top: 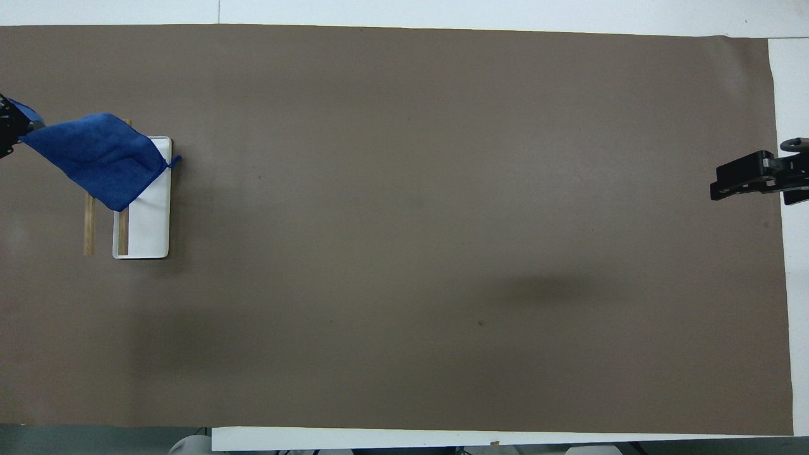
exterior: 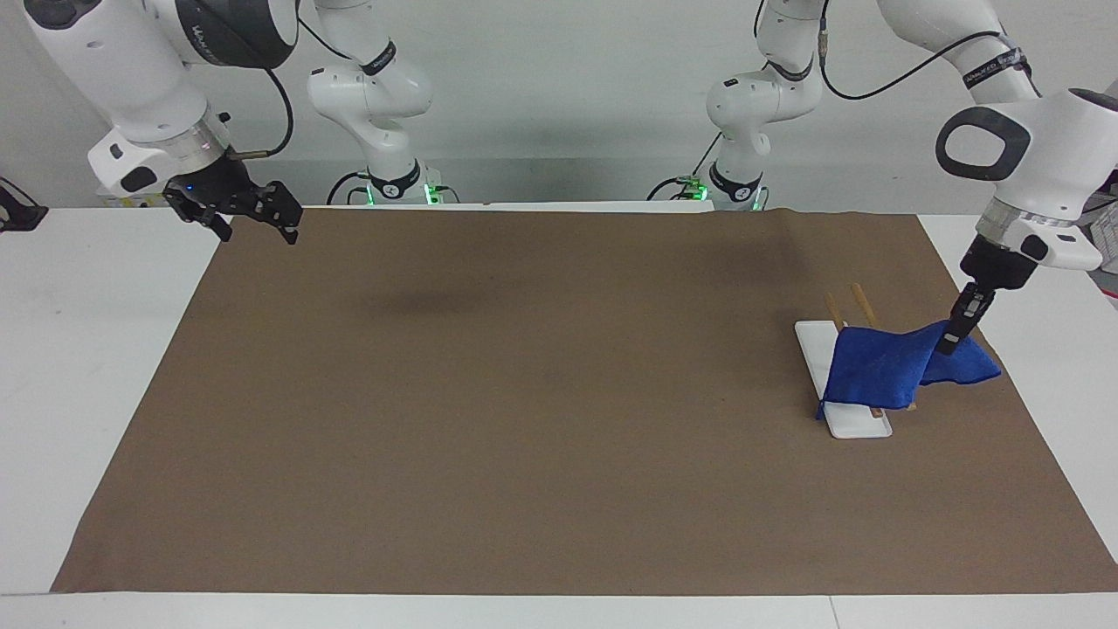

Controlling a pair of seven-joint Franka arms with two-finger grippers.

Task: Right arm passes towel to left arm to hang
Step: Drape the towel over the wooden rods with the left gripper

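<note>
Next, my left gripper lets go of the blue towel over the wooden bars of the small rack (top: 118, 162).
The blue towel (exterior: 882, 367) hangs from my left gripper (exterior: 948, 342), which is shut on one of its upper folds. The towel drapes over the wooden bars of a small rack on a white base (exterior: 825, 362) at the left arm's end of the table. Its loop tail hangs beside the white base. In the overhead view the towel (top: 101, 158) covers the part of the rack (top: 152, 227) farther from the robots, and the left gripper (top: 5, 133) barely shows at the edge. My right gripper (exterior: 249, 218) waits, open and empty, above the mat's edge at the right arm's end; it also shows in the overhead view (top: 752, 180).
A brown mat (exterior: 559, 419) covers most of the white table (exterior: 96, 349). The two wooden bars (exterior: 860, 304) stick out from under the towel on the side nearer to the robots.
</note>
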